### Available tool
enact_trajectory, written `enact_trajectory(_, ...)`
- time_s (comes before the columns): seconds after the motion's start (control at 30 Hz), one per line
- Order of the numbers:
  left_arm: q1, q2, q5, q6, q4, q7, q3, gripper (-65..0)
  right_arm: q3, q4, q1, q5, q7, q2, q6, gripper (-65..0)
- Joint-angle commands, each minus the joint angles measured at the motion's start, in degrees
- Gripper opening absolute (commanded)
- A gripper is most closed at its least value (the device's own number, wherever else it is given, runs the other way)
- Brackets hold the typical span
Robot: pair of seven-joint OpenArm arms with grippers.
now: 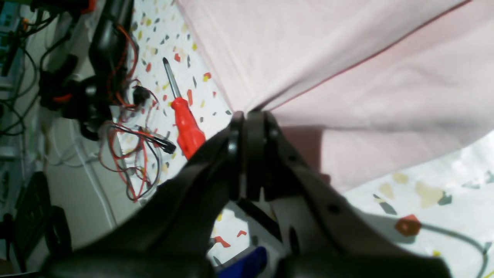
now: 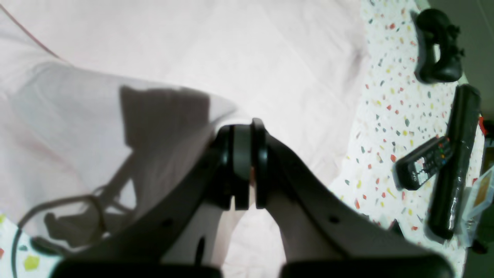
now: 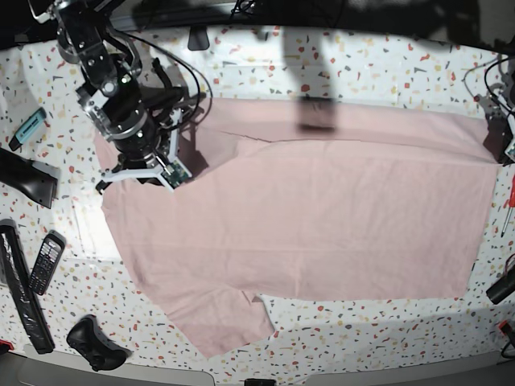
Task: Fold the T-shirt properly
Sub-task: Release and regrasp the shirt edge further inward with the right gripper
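The T-shirt's unfolded edge is far away, so my left gripper should release its corner, grab the doubled-over band point(image 3: 457, 132) and pull it closer before folding on.
The pale pink T-shirt point(image 3: 322, 217) lies spread across the speckled table point(image 3: 362, 72), its far edge doubled over in a band. In the left wrist view my left gripper point(image 1: 247, 116) is shut on a corner of the T-shirt point(image 1: 347, 58), and the cloth fans away from the pinch. In the right wrist view my right gripper point(image 2: 242, 129) is shut where a lifted layer of the T-shirt point(image 2: 115, 116) meets its tips. In the base view the right arm point(image 3: 121, 112) stands over the shirt's left end and the left arm point(image 3: 495, 133) at its right end. No lettering or print shows.
A red-handled screwdriver point(image 1: 187, 123) and loose wires point(image 1: 131, 154) lie beside the left gripper. A remote point(image 2: 422, 164), a long black bar point(image 2: 455, 162) and a black game controller point(image 2: 438, 46) sit at the table's edge beside the right arm. A cable point(image 2: 58, 208) loops above the cloth.
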Motion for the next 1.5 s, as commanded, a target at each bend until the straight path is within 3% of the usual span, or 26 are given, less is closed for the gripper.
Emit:
enact_trajectory(0.0, -1.0, -1.4, -0.3, 0.9, 0.0, -1.2, -0.7, -65.0, 0.5, 0.3, 1.5, -0.7, 1.2, 0.3, -0.6, -65.0)
enact_trajectory(0.1, -1.0, -1.4, -0.3, 0.9, -1.0, -3.5, -0.7, -65.0, 0.5, -1.2, 3.2, -0.5, 1.3, -0.3, -0.6, -65.0)
enact_trajectory(0.43, -1.0, -1.4, -0.3, 0.9, -1.3, -3.4, -0.7, -65.0, 0.5, -1.5, 4.2, -0.3, 0.3, -0.3, -0.5, -65.0)
enact_trajectory(0.47, -1.0, -1.4, -0.3, 0.9, -1.3, -3.4, -0.7, -65.0, 0.5, -1.5, 4.2, -0.3, -0.3, -0.3, -0.5, -59.9)
enact_trajectory(0.57, -1.0, -1.4, -0.2, 0.9, -1.3, -3.0, -0.7, -46.0, 0.5, -1.5, 4.2, -0.3, -2.4, -0.3, -0.5, -45.3)
enact_trajectory(0.63, -1.0, -1.4, -0.2, 0.9, -1.2, -2.8, -0.7, -40.2, 0.5, -1.5, 4.2, -0.3, -3.7, -0.2, -0.5, -43.5)
enact_trajectory(0.73, -1.0, -1.5, -0.2, 1.0, -1.2, -2.6, -0.7, -40.2, 0.5, -1.5, 4.2, -0.3, -4.1, -0.1, -0.5, -43.6)
enact_trajectory(0.83, -1.0, -1.5, -1.0, 3.3, -1.2, -1.4, -0.7, -40.2, 0.5, -1.5, 4.2, -0.3, -4.0, -0.1, -0.9, -43.6)
enact_trajectory(0.97, -1.0, -1.4, -11.4, 4.1, -0.5, 0.1, -0.8, -42.1, 0.5, -1.5, 4.2, 3.2, -4.0, -0.1, -5.7, -43.9)
enact_trajectory(1.07, -1.1, -1.0, -18.6, 4.0, 1.2, 1.8, -0.8, -51.2, 0.5, -1.5, 4.2, 7.5, -4.0, -0.2, -8.8, -48.7)
enact_trajectory(1.17, -1.6, 1.4, -22.4, 4.1, 2.8, 5.5, -0.8, -62.5, 0.5, -1.5, 4.2, 10.1, -4.2, -0.5, -11.1, -58.6)
enact_trajectory(1.23, -2.4, 4.2, -23.6, 4.2, 2.7, 7.6, -0.8, -65.0, 0.5, -1.5, 4.0, 10.0, -4.9, -1.4, -11.3, -65.0)
enact_trajectory(1.47, -2.8, 11.7, -23.6, 4.3, 2.7, 9.1, -0.8, -65.0, 1.7, -3.2, 3.4, 9.5, -6.6, -5.7, -11.3, -65.0)
